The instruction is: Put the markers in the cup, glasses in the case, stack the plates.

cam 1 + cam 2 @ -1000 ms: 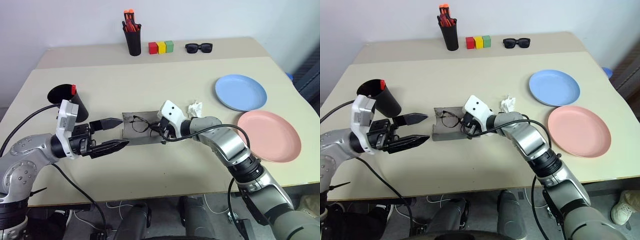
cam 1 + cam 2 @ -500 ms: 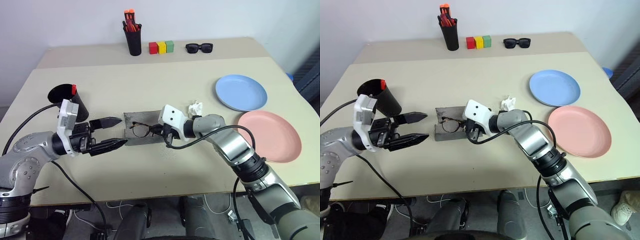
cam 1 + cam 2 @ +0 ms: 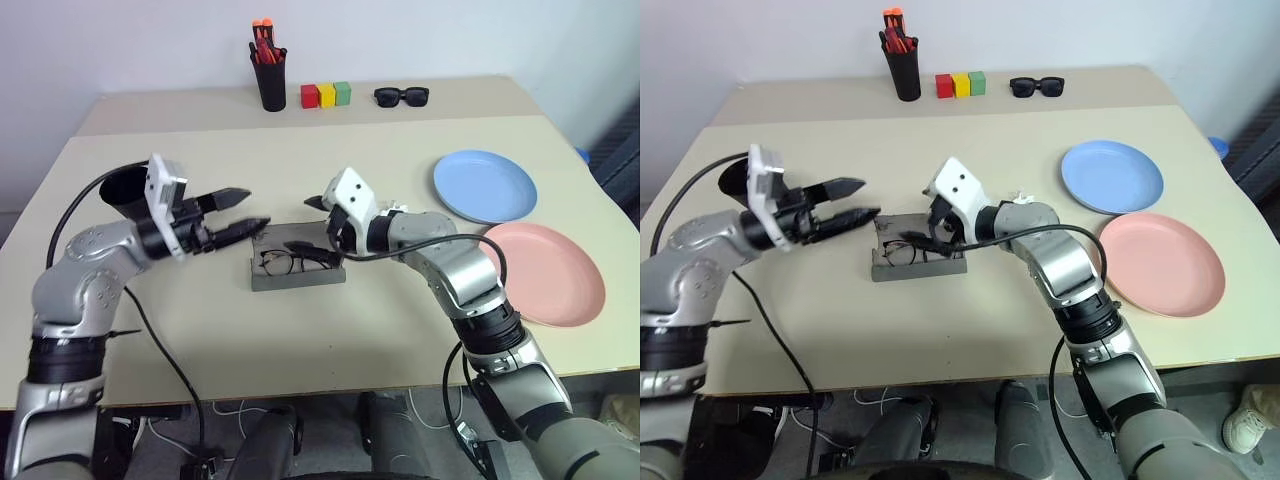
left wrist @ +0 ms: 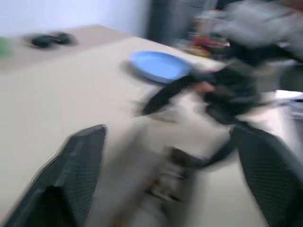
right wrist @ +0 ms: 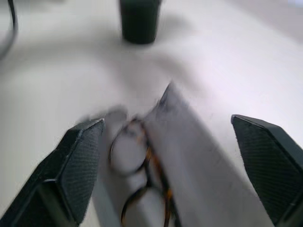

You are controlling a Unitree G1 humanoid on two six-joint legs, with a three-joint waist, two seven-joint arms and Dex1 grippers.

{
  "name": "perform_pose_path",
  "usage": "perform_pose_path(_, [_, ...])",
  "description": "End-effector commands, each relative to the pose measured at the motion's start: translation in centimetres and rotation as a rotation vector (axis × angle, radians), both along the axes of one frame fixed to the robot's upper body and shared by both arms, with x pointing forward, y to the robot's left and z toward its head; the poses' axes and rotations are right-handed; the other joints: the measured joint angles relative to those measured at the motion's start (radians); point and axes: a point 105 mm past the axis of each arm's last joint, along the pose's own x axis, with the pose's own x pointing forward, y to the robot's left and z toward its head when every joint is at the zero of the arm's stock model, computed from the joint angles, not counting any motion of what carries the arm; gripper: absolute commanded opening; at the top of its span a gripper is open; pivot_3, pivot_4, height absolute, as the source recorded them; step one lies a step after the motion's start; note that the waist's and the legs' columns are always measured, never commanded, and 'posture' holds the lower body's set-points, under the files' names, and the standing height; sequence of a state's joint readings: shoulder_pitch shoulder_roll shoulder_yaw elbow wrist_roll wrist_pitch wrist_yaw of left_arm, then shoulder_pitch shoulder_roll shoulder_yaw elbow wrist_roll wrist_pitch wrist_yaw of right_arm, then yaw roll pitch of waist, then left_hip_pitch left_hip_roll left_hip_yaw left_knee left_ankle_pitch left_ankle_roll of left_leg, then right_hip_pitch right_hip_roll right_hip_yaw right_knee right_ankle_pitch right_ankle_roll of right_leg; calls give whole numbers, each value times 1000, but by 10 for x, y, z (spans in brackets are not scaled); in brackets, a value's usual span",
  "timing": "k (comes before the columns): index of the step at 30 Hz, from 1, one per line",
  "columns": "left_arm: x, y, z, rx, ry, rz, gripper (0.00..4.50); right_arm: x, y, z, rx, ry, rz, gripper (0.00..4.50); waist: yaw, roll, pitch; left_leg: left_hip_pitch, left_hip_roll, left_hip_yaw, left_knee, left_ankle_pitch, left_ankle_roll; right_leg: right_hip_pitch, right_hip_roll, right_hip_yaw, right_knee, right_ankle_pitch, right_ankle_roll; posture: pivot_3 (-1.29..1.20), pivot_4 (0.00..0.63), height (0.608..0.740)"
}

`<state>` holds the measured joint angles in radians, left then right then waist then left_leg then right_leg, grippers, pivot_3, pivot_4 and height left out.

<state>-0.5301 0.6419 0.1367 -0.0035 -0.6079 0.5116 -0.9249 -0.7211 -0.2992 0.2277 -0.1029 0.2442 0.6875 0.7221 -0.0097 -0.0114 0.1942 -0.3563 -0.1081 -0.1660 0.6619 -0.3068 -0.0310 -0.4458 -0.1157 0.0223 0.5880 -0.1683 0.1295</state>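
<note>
Next, my right gripper closes on the rim of the pink plate (image 3: 510, 298), on the side toward the grey case.
The thin wire-frame glasses (image 3: 279, 262) lie inside the open grey case (image 3: 310, 277) at mid-table. My right gripper (image 3: 306, 226) hovers just above the case's right part, open, with nothing between its fingers; the right wrist view looks down on the glasses (image 5: 142, 189) and the case (image 5: 194, 146). Left of the case, my left gripper (image 3: 248, 208) hangs open and empty above the table, pointing toward it. The black cup (image 3: 122, 189) stands behind my left wrist. The blue plate (image 3: 483, 185) and the pink plate (image 3: 545, 272) lie side by side at the right. The markers are not visible.
A tall black pen holder (image 3: 268, 78) with orange-red pens, three coloured blocks (image 3: 325, 95) and black sunglasses (image 3: 401, 96) stand along the far edge. A crumpled white tissue (image 3: 392, 208) lies behind my right wrist.
My right gripper has opened, let go of the glasses and risen; the glasses now rest in the case. My left arm has reached forward toward the case.
</note>
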Motion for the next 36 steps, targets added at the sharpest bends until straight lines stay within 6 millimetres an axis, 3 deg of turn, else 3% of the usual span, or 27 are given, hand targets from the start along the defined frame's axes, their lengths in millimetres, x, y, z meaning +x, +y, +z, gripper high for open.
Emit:
perform_pose_path(1, [38, 6, 6, 57, -54, 191, 2209, 12, -18, 22, 76, -27, -79, 4500, -1, 0, 0, 0, 0, 0, 0, 0, 0, 0, 0, 0, 0, 0, 0, 0, 150, 740])
perform_pose_path(5, [63, -5, -4, 99, -29, 241, 106, 14, -31, 15, 49, -18, -116, 4500, -6, 0, 0, 0, -1, 1, 0, 2, -4, -1, 0, 0, -1, 0, 0, 0, 150, 740])
perform_pose_path(6, [68, -7, -10, 130, -23, 250, 37, 13, -32, 13, 45, -8, -118, 4500, -8, 0, 0, -1, -1, 1, -1, 2, -4, -1, 0, 0, -1, 0, 0, 0, 150, 740])
perform_pose_path(14, [90, -4, -59, 347, 154, 247, 37, 9, -35, 11, 55, -1, -149, 4500, -7, 0, 0, -1, -1, 2, -1, 2, -4, -2, 0, 0, 0, 0, 1, 0, 150, 740])
perform_pose_path(20, [83, -11, -67, 372, 254, 140, 37, 5, -34, 8, 55, 1, -155, 4500, -7, 0, 0, -2, -1, 2, 0, 1, -4, -2, 0, 0, 0, 1, 1, 0, 150, 740])
perform_pose_path(27, [47, -24, -66, 433, 289, -143, 37, 7, -33, 7, 50, 1, -166, 4500, -11, 0, 0, -2, -1, 2, 0, 1, -2, -3, 0, 0, 1, 1, 1, 0, 150, 740])
perform_pose_path(36, [5, -30, -67, 489, 202, -295, 37, 12, -37, 6, 34, -5, -183, 4500, -8, 0, 0, -2, 1, 2, 0, 0, 0, -4, 0, 0, 2, 1, 1, 0, 150, 740])
